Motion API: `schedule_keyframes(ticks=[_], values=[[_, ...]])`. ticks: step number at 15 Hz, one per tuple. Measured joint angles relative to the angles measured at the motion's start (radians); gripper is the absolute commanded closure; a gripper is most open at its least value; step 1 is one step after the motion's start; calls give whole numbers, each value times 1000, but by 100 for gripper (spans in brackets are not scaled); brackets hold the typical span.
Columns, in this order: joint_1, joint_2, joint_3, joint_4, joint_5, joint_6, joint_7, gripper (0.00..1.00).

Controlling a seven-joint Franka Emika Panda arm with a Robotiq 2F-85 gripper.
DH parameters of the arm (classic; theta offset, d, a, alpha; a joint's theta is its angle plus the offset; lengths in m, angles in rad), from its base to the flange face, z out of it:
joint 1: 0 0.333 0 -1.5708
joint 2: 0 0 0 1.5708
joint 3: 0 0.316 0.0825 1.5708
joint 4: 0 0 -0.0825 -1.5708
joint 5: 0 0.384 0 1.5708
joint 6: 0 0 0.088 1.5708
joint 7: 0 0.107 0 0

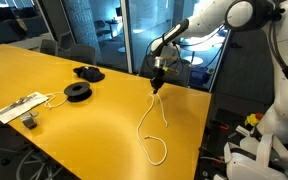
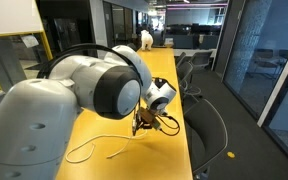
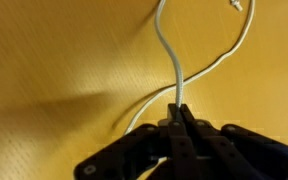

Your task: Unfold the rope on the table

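Observation:
Next, my gripper releases the rope on the bare table (image 1: 162, 93) close to its far edge, in front of the dark chair.
The rope (image 1: 152, 125) is a thin cream cord on the yellow-orange table (image 1: 94, 120). It hangs from my gripper (image 1: 158, 86) and runs down into a loop near the table's near edge. In the wrist view my gripper (image 3: 180, 112) is shut on the rope (image 3: 170, 50), which curves away over the tabletop, with a second strand (image 3: 234, 48) beside it. In an exterior view the gripper (image 2: 140, 124) is partly hidden behind the arm, and the rope (image 2: 89, 146) trails over the table (image 2: 164, 75).
A black round spool (image 1: 77, 92) and a dark bundle (image 1: 88, 72) lie mid-table. A flat white board with white cord beside it sits at one end. Chairs (image 2: 212, 125) stand along the table's edge. A small white object (image 2: 146, 39) stands at the far end.

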Motion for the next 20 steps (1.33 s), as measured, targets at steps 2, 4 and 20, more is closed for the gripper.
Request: schedule_keyframes(ticks=[2, 4, 20], values=[[-22, 29, -9, 17, 44, -91, -11, 99], [-45, 61, -16, 36, 88, -174, -23, 99], [-74, 153, -110, 99, 341, -365, -36, 99]])
